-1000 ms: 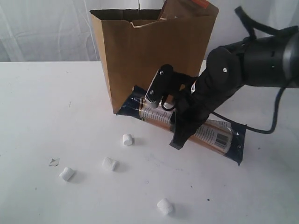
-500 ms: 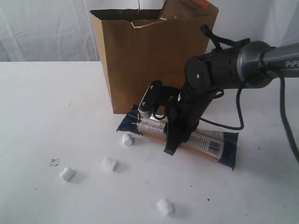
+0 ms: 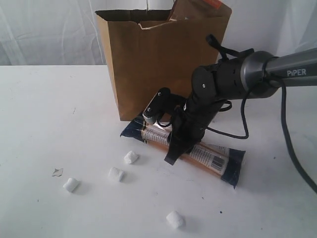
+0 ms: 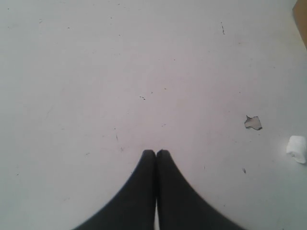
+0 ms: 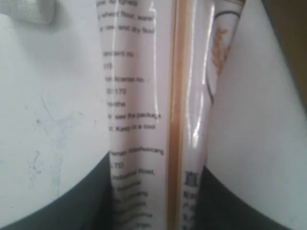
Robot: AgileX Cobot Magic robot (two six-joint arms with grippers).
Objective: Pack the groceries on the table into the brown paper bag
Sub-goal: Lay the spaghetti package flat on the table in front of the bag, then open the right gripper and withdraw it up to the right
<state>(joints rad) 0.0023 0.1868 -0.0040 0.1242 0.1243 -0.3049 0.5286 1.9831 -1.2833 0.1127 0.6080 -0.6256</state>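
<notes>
The robot's right gripper needs to let go of the noodle pack on the table (image 3: 136, 151) between the brown paper bag and the marshmallows.
A long noodle pack (image 3: 214, 158) with dark ends lies on the table (image 3: 44, 119) just in front of the tall brown paper bag (image 3: 148, 64). My right gripper (image 3: 177, 149) comes down across its middle; in the right wrist view the pack (image 5: 158, 86) fills the gap between the dark fingers (image 5: 86, 201), which press on both of its sides. Several white marshmallows lie loose in front: one (image 3: 131, 157) by the pack's end, others (image 3: 116, 174), (image 3: 71, 185), (image 3: 174, 219). My left gripper (image 4: 156, 152) is shut and empty over bare tabletop, outside the exterior view.
A brown pouch (image 3: 198, 10) sticks up out of the bag's mouth. A small torn scrap (image 3: 57, 172) lies left of the marshmallows; the left wrist view shows the scrap (image 4: 253, 123) and a marshmallow (image 4: 297, 149). The right arm's cable (image 3: 292, 153) trails to the right.
The right gripper has swung left and toward the front, dragging the noodle pack along. The pack's end has nudged the nearest marshmallow forward. The left gripper's earlier state is not shown.
</notes>
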